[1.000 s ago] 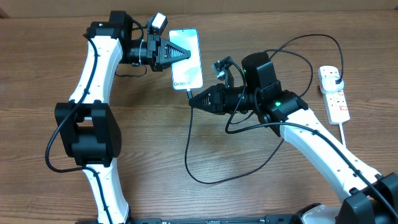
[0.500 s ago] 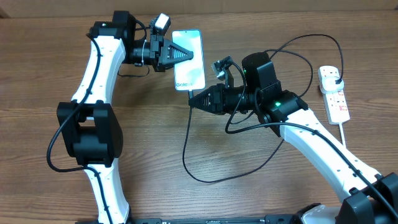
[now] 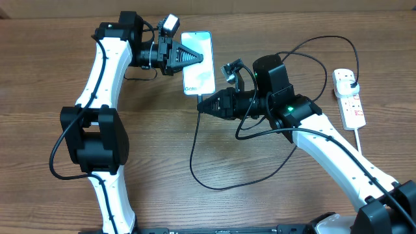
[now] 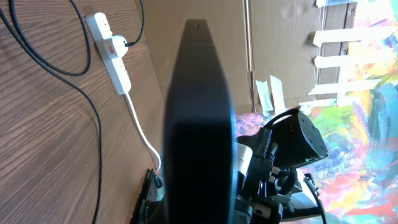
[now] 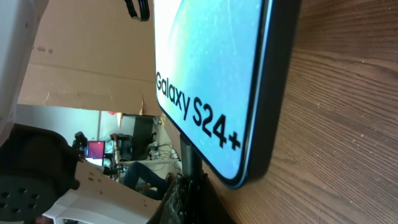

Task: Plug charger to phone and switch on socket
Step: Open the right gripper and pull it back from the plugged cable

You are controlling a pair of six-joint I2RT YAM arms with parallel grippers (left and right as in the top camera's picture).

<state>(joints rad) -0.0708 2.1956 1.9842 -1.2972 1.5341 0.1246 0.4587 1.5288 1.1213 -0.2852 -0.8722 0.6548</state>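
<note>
The phone, now held tilted above the table's back, will leave my left gripper on the wooden table (image 3: 192, 109) just behind the black charger cable's loop.
My left gripper (image 3: 186, 57) is shut on the phone (image 3: 199, 65) and holds it tilted above the table at the back; its blue screen reads "Galaxy S24+" in the right wrist view (image 5: 211, 74). In the left wrist view the phone (image 4: 199, 124) shows edge-on as a dark slab. My right gripper (image 3: 203, 104) is shut on the charger's connector (image 5: 189, 158), right at the phone's bottom edge; whether it is seated is hidden. The black charger cable (image 3: 192, 156) loops over the table to its plug (image 3: 351, 80), which sits in the white socket (image 3: 349, 99) at the far right.
The socket's thick white cord (image 3: 361, 140) runs toward the front right edge. The socket and the cables also show in the left wrist view (image 4: 111, 51). Cardboard panels stand behind the wooden table (image 3: 162, 162). The cable loop lies in front of my right arm.
My left gripper has shifted the phone slightly right. The cable below the phone has swung a little left. My right gripper has stayed put.
</note>
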